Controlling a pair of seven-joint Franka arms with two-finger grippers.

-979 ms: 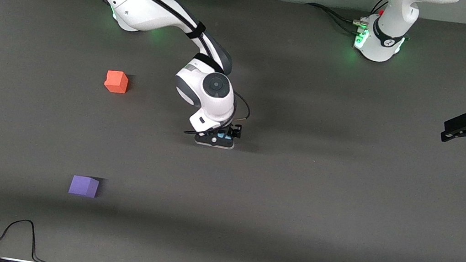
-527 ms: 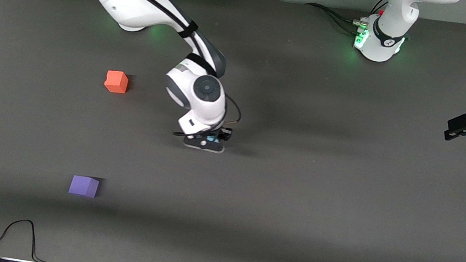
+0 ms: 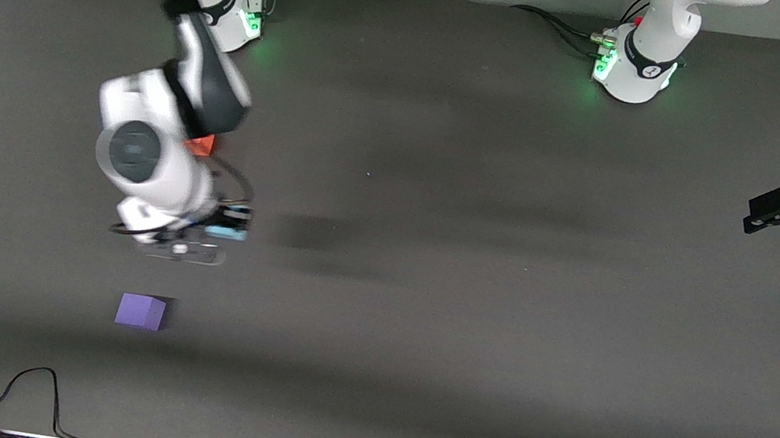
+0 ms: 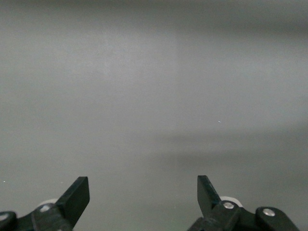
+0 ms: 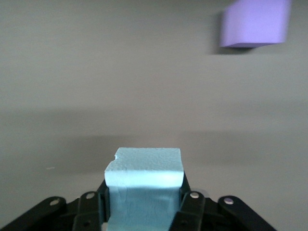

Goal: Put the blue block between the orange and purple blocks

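Observation:
Next, I set the blue block, now held up over the mat, down with my right gripper on the bare mat halfway (image 3: 177, 223) (image 5: 260, 180) between the orange and purple blocks.
My right gripper (image 3: 227, 229) is shut on the pale blue block (image 3: 230, 232) and holds it up over the mat between the other two blocks. The blue block fills the jaws in the right wrist view (image 5: 143, 185). The orange block (image 3: 202, 143) is mostly hidden under the right arm's wrist. The purple block (image 3: 141, 311) lies on the mat nearer to the front camera, and shows in the right wrist view (image 5: 255, 23). My left gripper (image 3: 765, 215) waits open and empty over the left arm's end of the table; its fingertips (image 4: 77, 192) show over bare mat.
A dark grey mat (image 3: 463, 299) covers the table. A black cable (image 3: 27, 393) loops at the mat's front edge near the right arm's end. The arm bases (image 3: 637, 63) stand along the back edge.
My right arm has swung with the blue block from the middle of the table toward the right arm's end, now covering most of the orange block. The left arm has stayed put.

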